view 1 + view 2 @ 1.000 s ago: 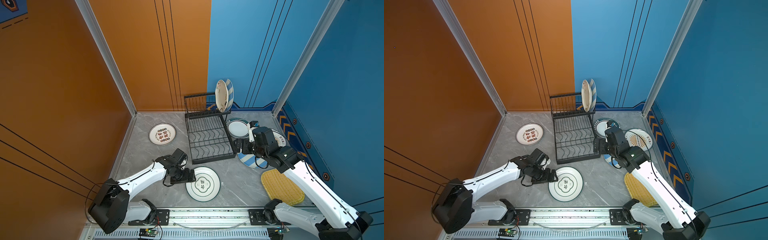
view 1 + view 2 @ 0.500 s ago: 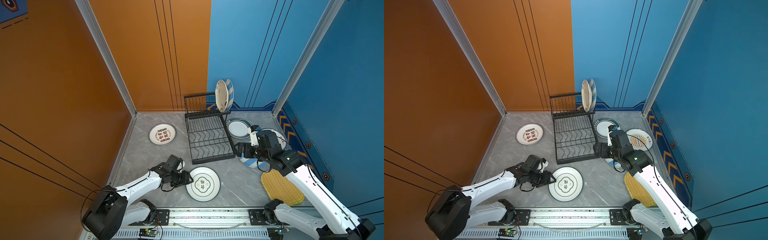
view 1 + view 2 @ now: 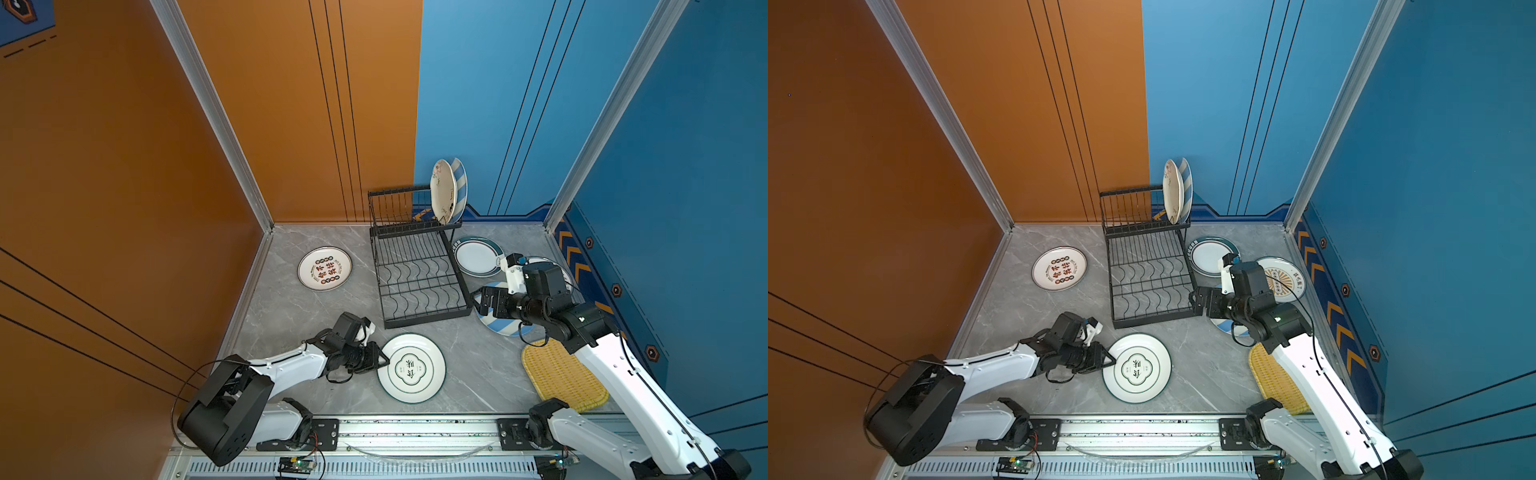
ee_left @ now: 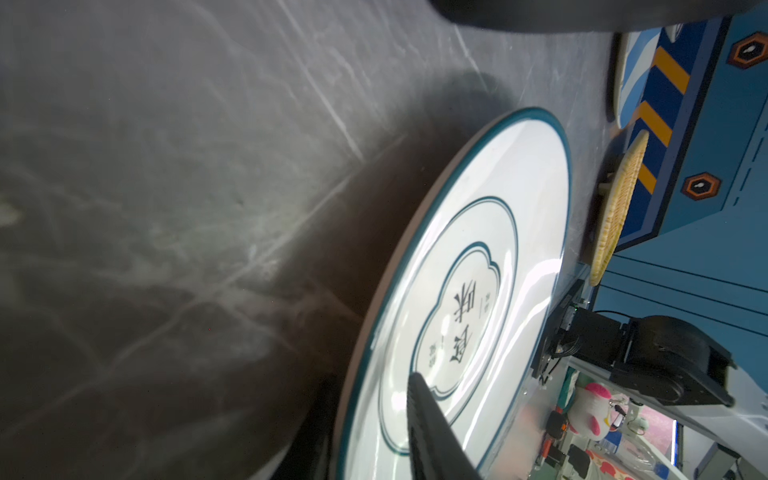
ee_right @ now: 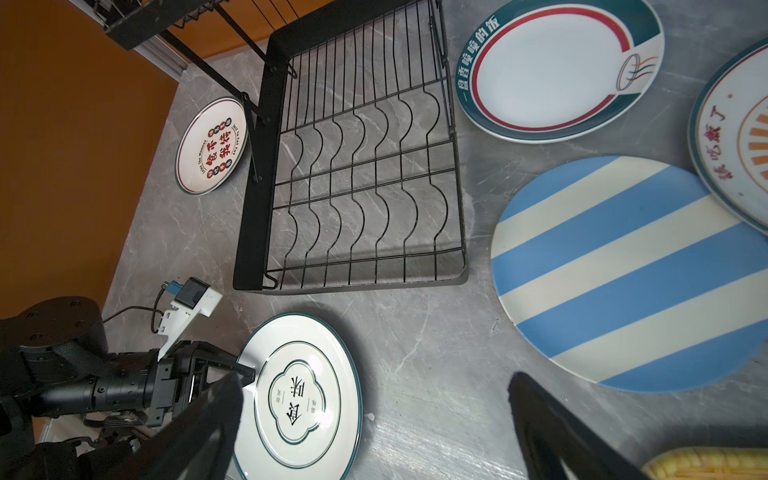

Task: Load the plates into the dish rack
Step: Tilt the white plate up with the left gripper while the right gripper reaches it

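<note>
My right gripper will grab the white plate's green rim [image 3: 444, 365] [image 5: 359, 404] next, on the side opposite my left gripper, so that it can take over the plate.
A white plate with a green rim [image 3: 411, 368] [image 3: 1137, 368] lies flat at the table's front. My left gripper [image 3: 384, 360] [image 4: 372, 378] is shut on its left rim, one finger on top and one beneath. Next to the black dish rack's [image 3: 415, 270] front right corner, my right gripper [image 3: 478, 301] [image 5: 376, 380] hangs open and empty over bare table beside a blue-cream striped plate [image 5: 623, 274]. Two plates stand upright in the rack's tall tier, a cream one [image 3: 442, 191] with a striped one [image 3: 460, 183] behind it.
On the table lie a red-lettered plate [image 3: 324, 268] left of the rack, a teal-rimmed plate [image 3: 478, 255] and an orange-sunburst plate [image 3: 1281, 277] to its right, and a yellow woven mat [image 3: 561, 374] at the front right. Walls enclose three sides.
My left gripper has sunk to the table and shut on the green-rimmed plate's rim. The right gripper stays open and has barely shifted.
</note>
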Robot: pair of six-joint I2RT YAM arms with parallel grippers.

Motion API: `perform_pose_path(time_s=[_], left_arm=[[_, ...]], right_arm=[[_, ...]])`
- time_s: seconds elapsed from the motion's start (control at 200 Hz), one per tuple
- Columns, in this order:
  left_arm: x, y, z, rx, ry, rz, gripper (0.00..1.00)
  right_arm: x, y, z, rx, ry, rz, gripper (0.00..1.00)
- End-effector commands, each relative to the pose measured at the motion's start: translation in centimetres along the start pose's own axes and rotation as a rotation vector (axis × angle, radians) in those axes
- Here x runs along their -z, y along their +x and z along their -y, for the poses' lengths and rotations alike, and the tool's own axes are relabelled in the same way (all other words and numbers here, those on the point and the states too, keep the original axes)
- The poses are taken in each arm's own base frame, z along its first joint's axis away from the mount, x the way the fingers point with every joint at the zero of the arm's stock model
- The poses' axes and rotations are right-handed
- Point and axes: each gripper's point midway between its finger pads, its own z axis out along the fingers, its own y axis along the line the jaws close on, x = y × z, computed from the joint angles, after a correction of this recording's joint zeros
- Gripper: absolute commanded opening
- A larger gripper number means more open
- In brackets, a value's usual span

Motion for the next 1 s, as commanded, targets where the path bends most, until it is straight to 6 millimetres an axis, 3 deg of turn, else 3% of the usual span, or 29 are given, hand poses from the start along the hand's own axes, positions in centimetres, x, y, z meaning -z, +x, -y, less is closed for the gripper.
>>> perform_pose_path(time_s=[0.0,0.22,0.36,0.581,0.841,0.991], left_arm=[[-0.4,1.1,-0.7,-0.003,-0.003,-0.041,0.21],[-0.4,1.3,0.0,-0.017,0.019,-0.058,0.0],[-0.1,1.1,1.6,-0.045,0.064,-0.061,0.0],[1.4,0.0,6.2,-0.112,0.199,-0.062,0.0],[4.2,-2.1,11.7,-0.183,0.33,-0.015,0.0],[5.9,-3.7,13.2,-0.21,0.34,0.032,0.0]], right_arm=[[-0.2,0.8,0.1,0.002,-0.019,-0.036,1.0],[-0.7,1.0,0.3,-0.011,-0.028,-0.044,1.0],[-1.0,1.1,0.4,-0.022,-0.036,-0.052,1.0],[-1.7,1.9,0.1,-0.045,-0.068,-0.09,1.0],[-2.5,3.0,-1.5,-0.075,-0.178,-0.171,1.0],[-3.0,3.8,-2.8,-0.104,-0.266,-0.239,0.99]])
